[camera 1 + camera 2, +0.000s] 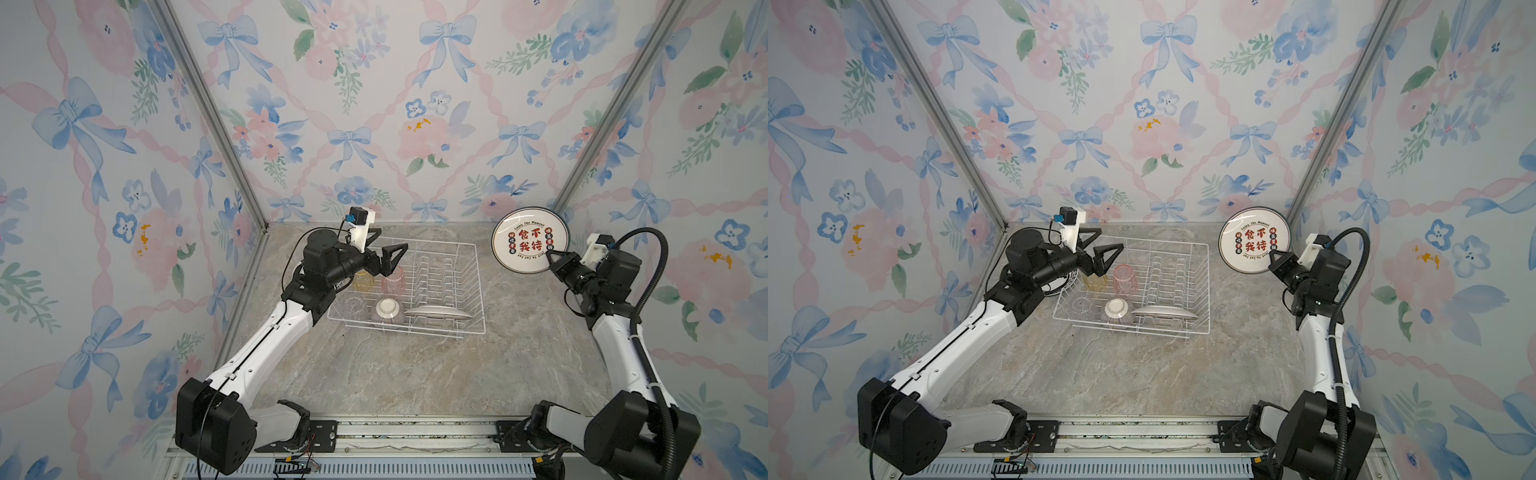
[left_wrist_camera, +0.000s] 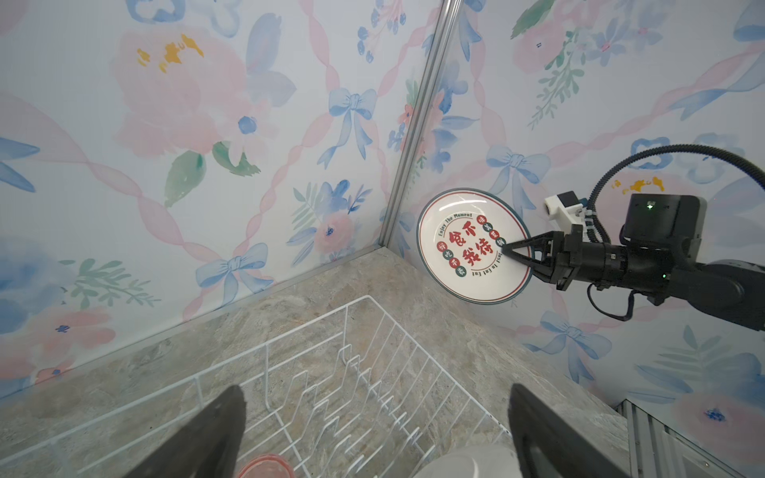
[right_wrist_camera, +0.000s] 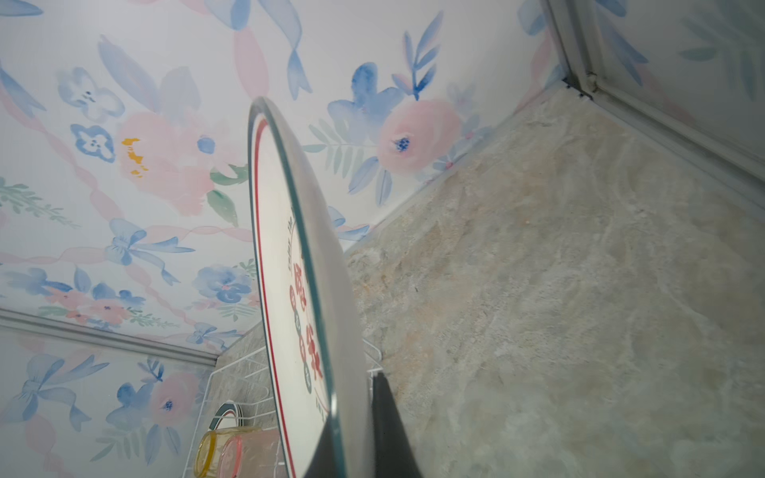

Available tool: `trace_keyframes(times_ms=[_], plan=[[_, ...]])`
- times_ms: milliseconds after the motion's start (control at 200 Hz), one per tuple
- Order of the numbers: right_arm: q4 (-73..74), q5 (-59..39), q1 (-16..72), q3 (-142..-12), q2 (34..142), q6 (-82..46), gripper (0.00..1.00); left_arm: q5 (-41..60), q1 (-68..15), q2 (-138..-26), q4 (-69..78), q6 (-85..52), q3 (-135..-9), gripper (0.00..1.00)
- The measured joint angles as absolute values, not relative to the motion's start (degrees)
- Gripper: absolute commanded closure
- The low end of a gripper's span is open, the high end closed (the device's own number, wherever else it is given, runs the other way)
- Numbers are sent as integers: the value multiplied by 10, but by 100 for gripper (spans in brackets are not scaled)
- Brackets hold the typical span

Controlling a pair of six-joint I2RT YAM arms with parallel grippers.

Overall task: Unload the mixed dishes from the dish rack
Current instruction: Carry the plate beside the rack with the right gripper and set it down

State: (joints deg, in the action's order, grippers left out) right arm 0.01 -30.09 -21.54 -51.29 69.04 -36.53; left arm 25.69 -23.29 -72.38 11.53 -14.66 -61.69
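Note:
Next, my right gripper sets the red-lettered plate down on the bare marble tabletop (image 1: 505, 282), next to the white wire dish rack.
The white wire dish rack (image 1: 440, 332) (image 1: 1207, 286) (image 2: 364, 302) sits mid-table. Inside it stand a pink tumbler (image 1: 392, 280) (image 1: 1125, 278), a yellow tumbler (image 1: 363, 280) (image 3: 207, 451) and a clear tumbler (image 1: 353, 307), all upside down. An upturned ribbed bowl (image 1: 388, 313) (image 1: 1117, 313) and a plate standing on edge are beside them. My left gripper (image 1: 392, 237) (image 1: 1111, 237) (image 2: 374, 393) hangs open above the pink tumbler, holding nothing. My right gripper (image 1: 548, 252) (image 1: 1271, 253) (image 3: 360, 422) is shut on the rim of a red-lettered plate (image 1: 528, 241) (image 2: 472, 248) (image 3: 289, 289), held on edge in the air right of the rack.
A green-rimmed plate (image 1: 1068, 282) (image 3: 225, 414) lies on the table left of the rack, mostly hidden under my left arm. Floral walls close the back and both sides. Marble tabletop (image 1: 415, 374) stretches in front of the rack, and a metal rail (image 1: 415, 432) runs along the front edge.

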Motion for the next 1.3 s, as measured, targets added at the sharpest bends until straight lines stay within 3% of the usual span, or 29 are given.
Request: trace_keyframes(times_ms=[410,760,860,1300], plan=[[84,-309,-235,-443,895,-427,100,254,-233,-756,124,-141,-612,2],[147,-325,-216,-441,999,-449,97,260,-233,-777,124,-141,-613,2],[162,-335,-216,-444,1011,-450,91,264,-233,-783,124,-141,-613,2],[163,-340,-222,-444,1027,-425,48,270,-233,-794,118,-139,-618,2]])
